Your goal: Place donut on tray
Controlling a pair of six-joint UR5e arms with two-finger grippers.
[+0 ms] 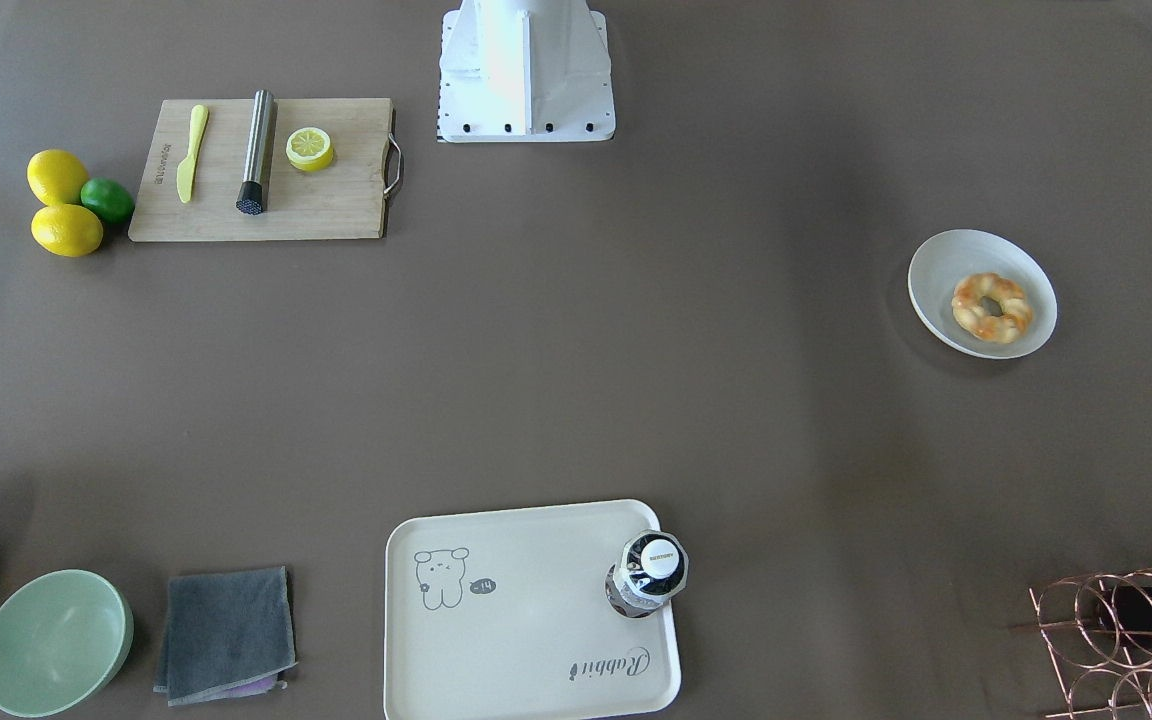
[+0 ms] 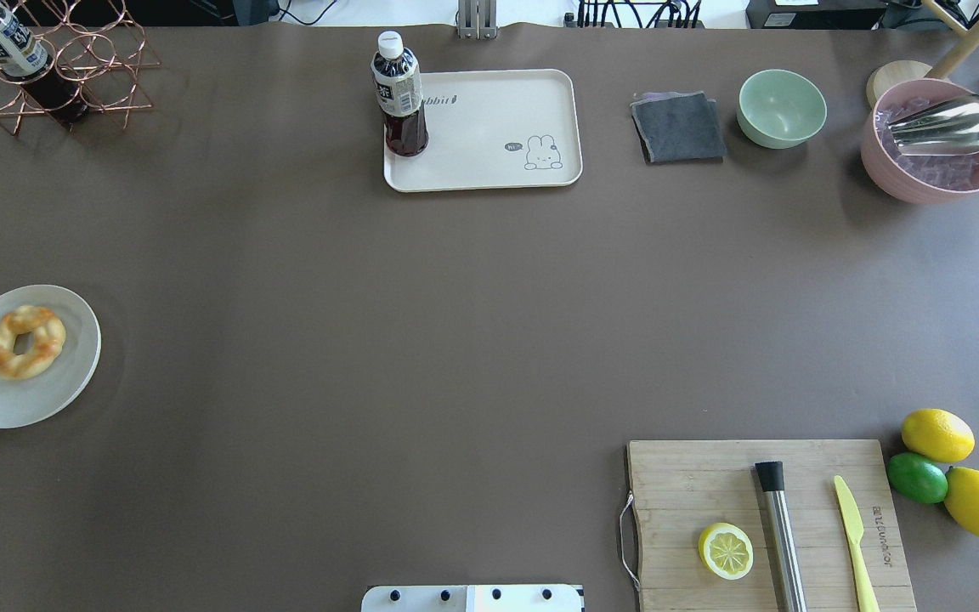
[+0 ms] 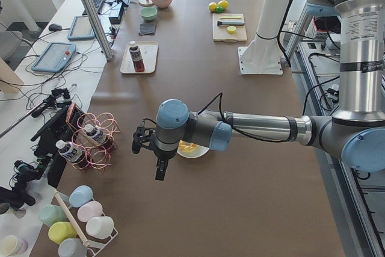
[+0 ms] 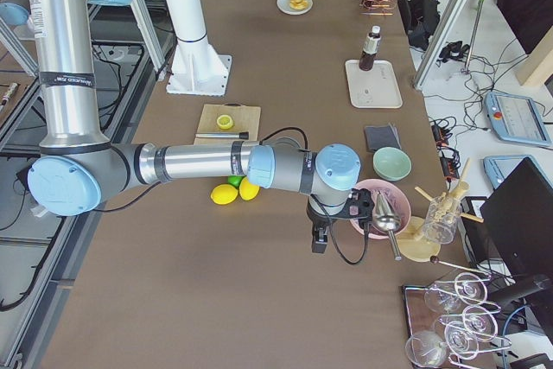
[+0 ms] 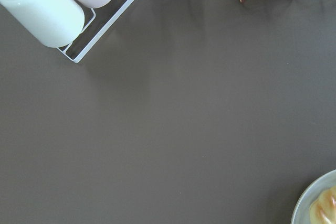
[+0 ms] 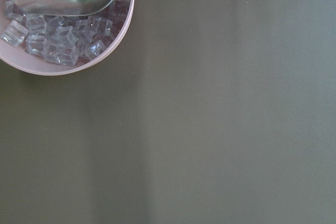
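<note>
The white bowl's rim (image 1: 1054, 292), on the side farthest from the cutting board, should be gripped next by my left gripper, with the donut still inside.
The donut (image 1: 992, 307), a golden twisted ring, lies in a round white bowl (image 1: 936, 268) on the table's left side; it also shows in the overhead view (image 2: 24, 341) and at the left wrist view's bottom right corner (image 5: 326, 208). The cream tray (image 1: 526, 630) with the rabbit drawing sits at the far middle edge (image 2: 489, 119), with a dark drink bottle (image 2: 400, 98) standing on its corner. My left gripper (image 3: 160, 173) hangs beside the bowl, above the table's left part. My right gripper (image 4: 320, 235) hangs near the pink bowl. I cannot tell if either is open or shut.
A wooden cutting board (image 2: 710, 493) holds a lemon half (image 2: 726, 550), a steel cylinder and a yellow knife. Two lemons and a lime (image 2: 917, 477) lie beside it. A grey cloth (image 2: 678, 127), a green bowl (image 2: 781, 108), a pink ice bowl (image 2: 936, 140) and a copper bottle rack (image 2: 48, 68) line the far edge.
</note>
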